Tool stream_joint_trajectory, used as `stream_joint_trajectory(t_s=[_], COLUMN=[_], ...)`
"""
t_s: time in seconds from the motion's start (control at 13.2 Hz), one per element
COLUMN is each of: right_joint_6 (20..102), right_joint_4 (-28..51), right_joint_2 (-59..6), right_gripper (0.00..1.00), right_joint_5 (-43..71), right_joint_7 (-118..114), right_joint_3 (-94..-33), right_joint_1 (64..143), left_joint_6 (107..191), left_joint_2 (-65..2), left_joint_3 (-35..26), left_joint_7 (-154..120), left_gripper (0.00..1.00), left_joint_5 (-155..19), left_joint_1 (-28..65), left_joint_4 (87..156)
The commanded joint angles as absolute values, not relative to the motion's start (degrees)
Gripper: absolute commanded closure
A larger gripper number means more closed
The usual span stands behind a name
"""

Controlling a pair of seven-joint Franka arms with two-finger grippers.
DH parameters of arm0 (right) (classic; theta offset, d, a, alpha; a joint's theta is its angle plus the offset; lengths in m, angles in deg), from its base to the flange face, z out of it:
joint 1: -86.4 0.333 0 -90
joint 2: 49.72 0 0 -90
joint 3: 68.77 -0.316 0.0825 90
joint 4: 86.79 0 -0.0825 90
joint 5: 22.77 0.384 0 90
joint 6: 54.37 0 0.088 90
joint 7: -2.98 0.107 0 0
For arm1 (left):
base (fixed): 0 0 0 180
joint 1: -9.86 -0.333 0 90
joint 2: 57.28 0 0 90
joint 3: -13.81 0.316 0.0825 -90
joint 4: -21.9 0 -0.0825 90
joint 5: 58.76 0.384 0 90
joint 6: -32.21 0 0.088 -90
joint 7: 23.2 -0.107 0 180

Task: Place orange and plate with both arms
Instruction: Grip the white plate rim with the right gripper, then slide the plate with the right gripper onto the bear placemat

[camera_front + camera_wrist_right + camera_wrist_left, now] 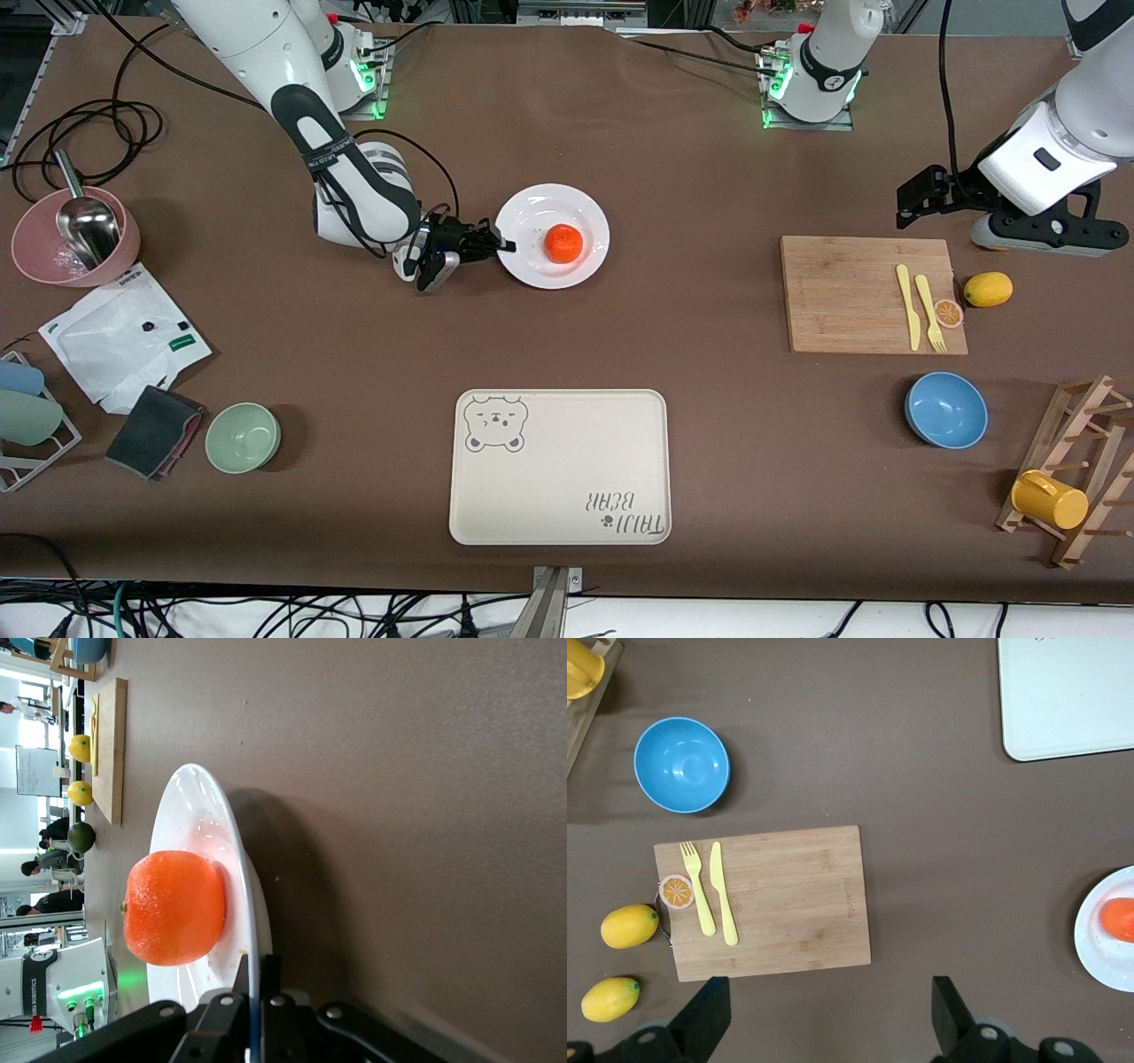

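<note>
Next, my right gripper sets the white plate free on the cream tray [565, 441] between the bear and the printed letters.
The orange [563, 244] lies in the middle of the white plate [532, 266] on the table, farther from the front camera than the bear-printed tray. My right gripper [501, 245] is shut on the plate's rim at the side toward the right arm's end. In the right wrist view its fingers [268, 979] pinch the plate's rim [252, 904], with the orange [174, 907] just above them on the plate. My left gripper [917, 197] is open and empty in the air over bare table by the cutting board. The plate [1099, 939] and the orange [1120, 920] show at the edge of the left wrist view.
A cream bear-printed tray [560, 466] lies near the front edge. A wooden cutting board [868, 292] holds a yellow knife, fork and orange slice, with a lemon [988, 289] beside it. A blue bowl [946, 409], a green bowl [243, 436], a pink bowl [75, 237] and a wooden rack [1076, 470] stand around.
</note>
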State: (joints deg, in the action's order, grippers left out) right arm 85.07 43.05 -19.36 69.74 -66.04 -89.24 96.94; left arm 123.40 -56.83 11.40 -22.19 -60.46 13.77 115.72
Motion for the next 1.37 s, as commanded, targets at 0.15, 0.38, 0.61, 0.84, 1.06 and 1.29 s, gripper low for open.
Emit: stream_joint_trajectory(t_s=[0.15, 0.38, 0.61, 0.84, 1.06, 1.29], right_joint_6=[85.2, 85.2, 85.3, 85.5, 85.7, 85.7], right_joint_4=[41.9, 38.9, 33.1, 24.2, 10.1, -2.9], right_joint_2=[-19.3, -19.3, -17.5, -14.0, -4.9, 3.1], right_gripper=[1.00, 1.00, 1.00, 1.00, 1.00, 1.00], right_joint_5=[75.3, 75.5, 75.5, 74.6, 70.3, 60.0], right_joint_7=[-63.9, -59.3, -55.4, -50.5, -47.0, -37.0], right_joint_3=[-89.5, -89.3, -89.3, -89.1, -88.0, -83.6], right_joint_1=[96.9, 96.7, 96.7, 96.4, 96.9, 99.3], left_joint_6=[122.2, 122.2, 122.2, 122.2, 122.0, 119.9], left_joint_2=[-55.9, -56.0, -55.9, -55.9, -55.8, -55.9], left_joint_3=[11.4, 11.2, 11.2, 11.3, 11.3, 11.5], left_joint_7=[-22.4, -22.3, -22.3, -22.3, -22.3, -21.9], left_gripper=[0.00, 0.00, 0.00, 0.00, 0.00, 0.00], left_joint_5=[-60.6, -60.6, -60.6, -60.6, -59.2, -58.7], left_joint_1=[13.7, 14.1, 14.3, 14.2, 13.8, 13.6], left_joint_4=[113.7, 113.7, 113.2, 113.2, 113.2, 113.1])
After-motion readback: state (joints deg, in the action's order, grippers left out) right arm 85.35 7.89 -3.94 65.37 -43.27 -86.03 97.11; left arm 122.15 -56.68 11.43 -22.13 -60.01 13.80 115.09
